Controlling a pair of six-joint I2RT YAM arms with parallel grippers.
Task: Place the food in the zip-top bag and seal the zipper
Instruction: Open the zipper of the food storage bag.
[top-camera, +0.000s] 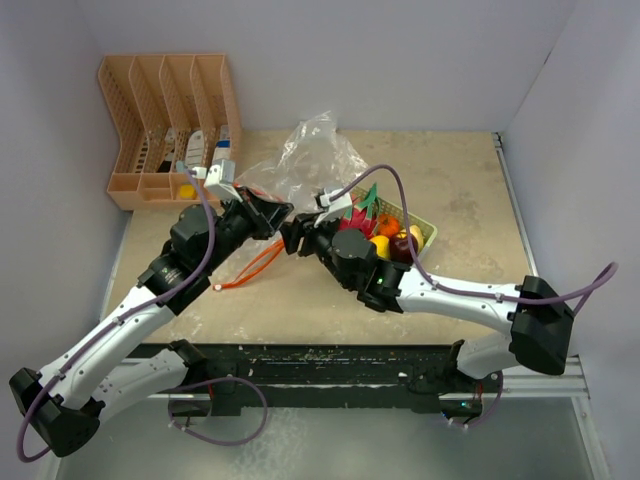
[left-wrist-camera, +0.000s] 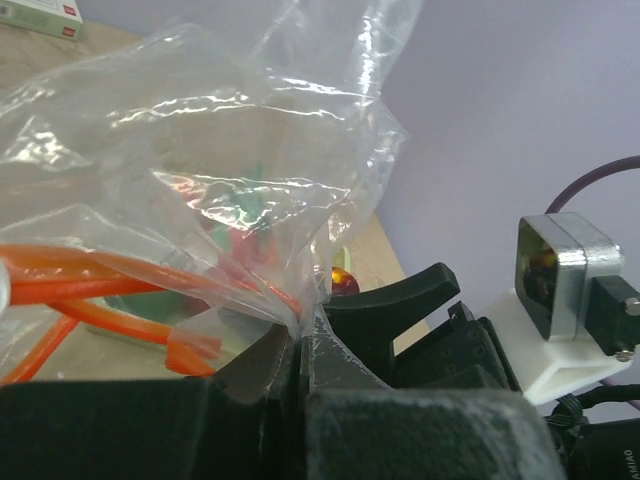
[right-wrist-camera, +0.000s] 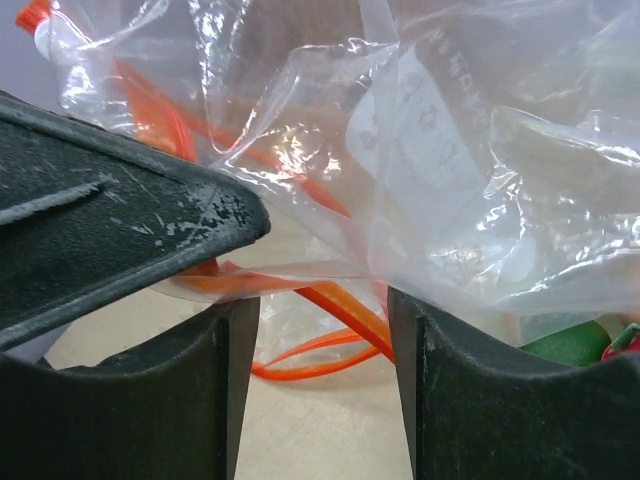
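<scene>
The orange zipper slants between the fingers of the robot's right gripper under loose film, so next the right gripper shifts and closes on the zipper (right-wrist-camera: 372, 335) before the left gripper opens.
The crinkly clear zip-top bag (top-camera: 312, 158) is lifted off the table between both arms. My left gripper (left-wrist-camera: 300, 335) is shut on a fold of its film (left-wrist-camera: 200, 150) near the mouth. The orange-red zipper (top-camera: 252, 266) is up at the grippers; the orange loops on the table are another bag's. My right gripper (right-wrist-camera: 320, 312) is open, with bag film (right-wrist-camera: 470, 180) and the zipper strip (right-wrist-camera: 345, 305) lying in the gap between its fingers, right beside the left gripper's finger (right-wrist-camera: 100, 220). The food (top-camera: 392, 238), red, yellow and green toy pieces, sits in the pale green tray (top-camera: 428, 232) behind the right gripper (top-camera: 298, 236).
A peach-coloured desk organizer (top-camera: 170, 120) with small items stands at the back left. White walls close off the table at the back and on both sides. The right arm's cable (top-camera: 400, 190) arcs over the tray.
</scene>
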